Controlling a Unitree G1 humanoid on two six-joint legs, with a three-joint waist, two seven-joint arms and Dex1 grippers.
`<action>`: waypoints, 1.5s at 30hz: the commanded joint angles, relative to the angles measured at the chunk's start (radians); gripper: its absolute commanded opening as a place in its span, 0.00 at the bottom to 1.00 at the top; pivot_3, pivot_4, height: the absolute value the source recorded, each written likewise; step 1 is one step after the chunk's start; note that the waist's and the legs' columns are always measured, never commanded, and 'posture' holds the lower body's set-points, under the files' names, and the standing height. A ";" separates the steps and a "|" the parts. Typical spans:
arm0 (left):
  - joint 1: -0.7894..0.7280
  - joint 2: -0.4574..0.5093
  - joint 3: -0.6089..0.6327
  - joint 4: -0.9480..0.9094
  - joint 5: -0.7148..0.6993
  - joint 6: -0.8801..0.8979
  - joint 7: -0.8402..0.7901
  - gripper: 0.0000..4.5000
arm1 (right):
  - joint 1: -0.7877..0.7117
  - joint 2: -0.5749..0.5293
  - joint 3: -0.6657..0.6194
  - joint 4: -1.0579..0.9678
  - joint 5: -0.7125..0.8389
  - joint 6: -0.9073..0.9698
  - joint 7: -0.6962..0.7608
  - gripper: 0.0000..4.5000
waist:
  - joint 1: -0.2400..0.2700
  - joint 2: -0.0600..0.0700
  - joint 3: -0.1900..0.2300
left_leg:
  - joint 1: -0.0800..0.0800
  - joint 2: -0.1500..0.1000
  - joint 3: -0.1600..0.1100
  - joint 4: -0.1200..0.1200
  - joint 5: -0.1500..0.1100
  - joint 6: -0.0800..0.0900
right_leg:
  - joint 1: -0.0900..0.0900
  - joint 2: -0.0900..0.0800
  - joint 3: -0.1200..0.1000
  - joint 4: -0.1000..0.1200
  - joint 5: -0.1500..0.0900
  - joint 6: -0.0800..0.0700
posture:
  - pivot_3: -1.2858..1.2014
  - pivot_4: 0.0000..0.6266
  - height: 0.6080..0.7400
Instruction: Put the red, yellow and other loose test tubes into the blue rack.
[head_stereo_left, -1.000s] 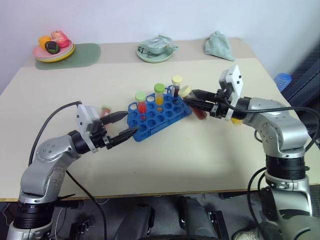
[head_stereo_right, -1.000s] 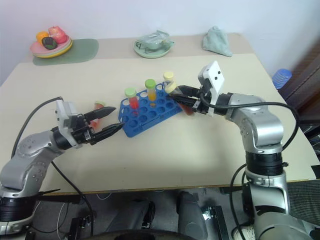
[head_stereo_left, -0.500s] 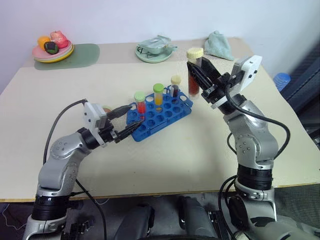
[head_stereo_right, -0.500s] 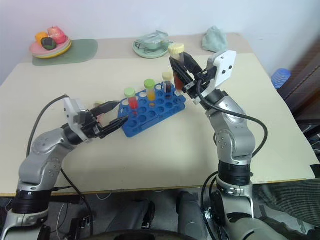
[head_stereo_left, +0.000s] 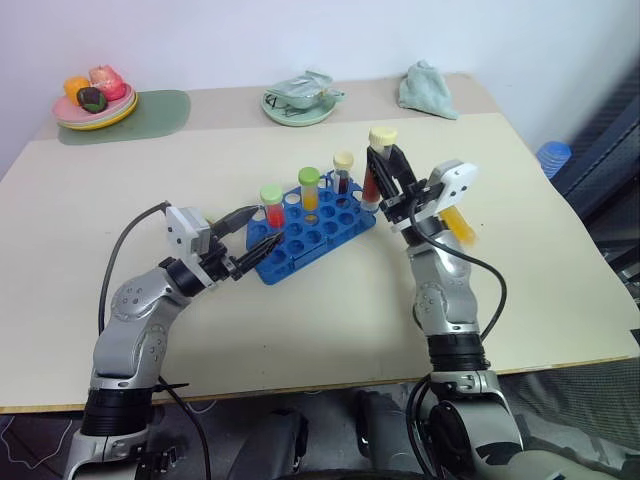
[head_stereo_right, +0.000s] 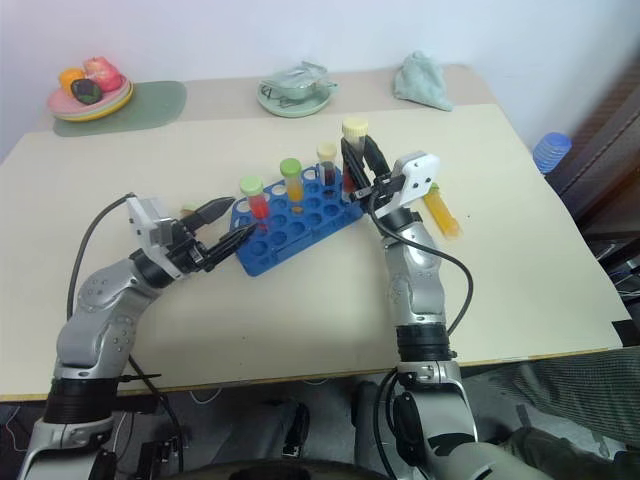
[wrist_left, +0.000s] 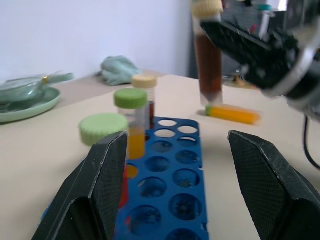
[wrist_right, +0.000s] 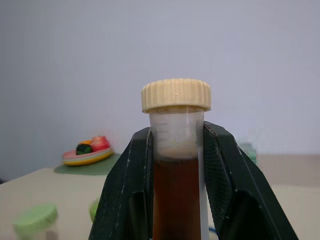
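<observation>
I should have my right gripper release the red-brown tube in the blue rack's end hole (head_stereo_left: 364, 207), beside the dark tube that has the cream cap.
The blue rack (head_stereo_left: 318, 228) lies mid-table with three capped tubes standing in it: a green-capped red one (head_stereo_left: 271, 205), a green-capped yellow one (head_stereo_left: 309, 187) and a cream-capped dark one (head_stereo_left: 343, 170). My right gripper (head_stereo_left: 385, 165) is shut on a cream-capped tube of red-brown liquid (wrist_right: 176, 165), held upright just above the rack's right end. A yellow tube (head_stereo_left: 458, 222) lies loose on the table to the right of that arm. My left gripper (head_stereo_left: 255, 232) stands open, its fingers (wrist_left: 102, 190) either side of the rack's near left corner.
At the table's far edge are a plate of toy fruit (head_stereo_left: 93, 100) on a green mat (head_stereo_left: 160, 108), a green dish (head_stereo_left: 295, 100) and a teal cloth (head_stereo_left: 425, 88). A blue object (head_stereo_left: 553, 155) sits beyond the right edge.
My right gripper has swung the red-brown tube from lying level to upright, then lowered it to the rack's right end. The left gripper has edged closer to the rack. The camera has shifted too.
</observation>
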 joint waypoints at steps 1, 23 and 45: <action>0.012 -0.010 0.026 -0.025 -0.003 -0.026 0.027 0.73 | -0.068 0.019 -0.012 0.113 0.012 -0.117 0.025 0.17 | -0.001 0.000 0.000 | 0.000 0.000 0.000 0.000 0.000 0.000 | 0.000 0.000 0.000 0.000 0.000 0.000 | 0.52 0.24 1.00; 0.010 -0.001 0.022 -0.108 -0.013 0.033 0.107 0.73 | -0.206 -0.003 -0.079 0.572 0.018 -0.321 0.080 0.17 | -0.003 0.000 0.000 | 0.001 0.000 0.000 0.000 0.001 -0.001 | 0.000 0.001 0.000 0.001 0.000 -0.001 | 0.52 0.24 1.00; -0.013 -0.005 -0.004 -0.140 -0.008 0.072 0.128 0.73 | -0.111 -0.061 0.002 0.391 -0.184 -0.441 -0.029 1.00 | -0.001 0.001 0.000 | 0.001 0.000 -0.001 0.000 0.001 -0.002 | -0.001 0.001 0.000 0.002 0.000 -0.001 | 0.52 0.24 1.00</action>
